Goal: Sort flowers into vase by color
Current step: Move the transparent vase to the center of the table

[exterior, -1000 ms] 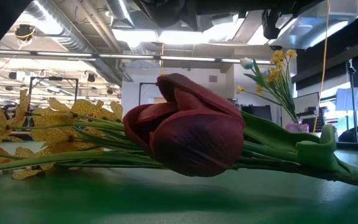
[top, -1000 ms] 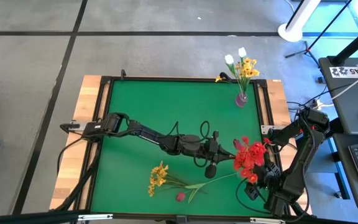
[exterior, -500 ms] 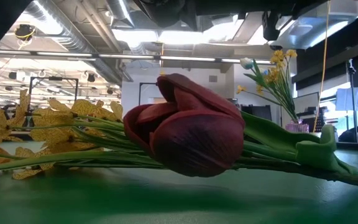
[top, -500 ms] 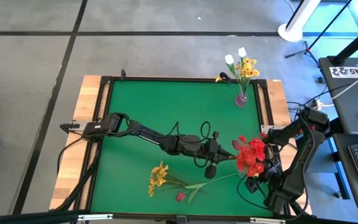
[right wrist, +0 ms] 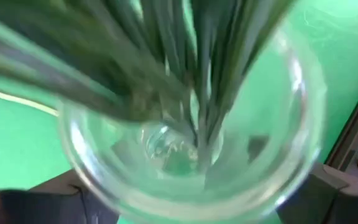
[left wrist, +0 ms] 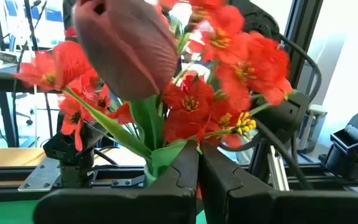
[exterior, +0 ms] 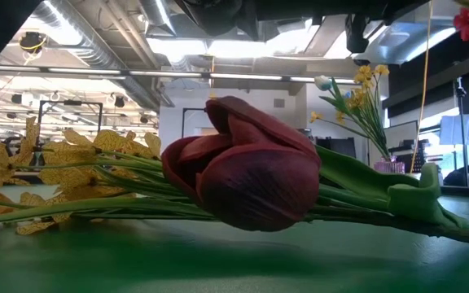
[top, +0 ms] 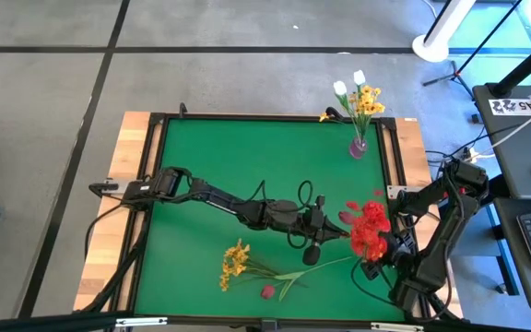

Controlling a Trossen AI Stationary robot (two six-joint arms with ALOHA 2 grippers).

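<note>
Next, I back my open right gripper off and take the vase [right wrist: 188,194] close to its rim, because the vase's rim stands far up past that gripper's fingers.
A bunch of red flowers [top: 369,231] with one dark pink bud [left wrist: 126,43] stands between the arms at the table's right. My left gripper [top: 328,229] reaches in level from the left and is shut on its stems. Those stems [right wrist: 185,74] run down into a clear glass vase [right wrist: 185,162], which my right gripper [top: 381,267] surrounds below the blooms, its fingers spread open and not yet closed on the vase. On the near part of the mat lie a yellow spray [top: 235,263] and a dark pink bud [top: 267,291], each flat on its side. My left gripper pinches the bunch's green stems and a leaf [left wrist: 166,155] just below the blooms, between its two fingers. The fingers come level from the table's left, across the stems. The blooms stand up above them. My right gripper has the vase between its two open fingers [right wrist: 328,193], slanting down from the table's right. The vase's rim stands well up past the fingers, close to the right wrist camera. The vase holds the stems' lower ends.
A small purple vase [top: 359,148] with white tulips and yellow sprays [top: 358,94] stands at the far right of the green mat [top: 210,157]. The mat's raised frame [top: 396,166] and the right arm's base lie close to the held bunch.
My right gripper has tipped further downward and shifted a little around the glass vase. The red bunch has shifted slightly toward the far edge, and a red bloom has come into the low view's top right corner. The flowers lying on the mat have not moved.
</note>
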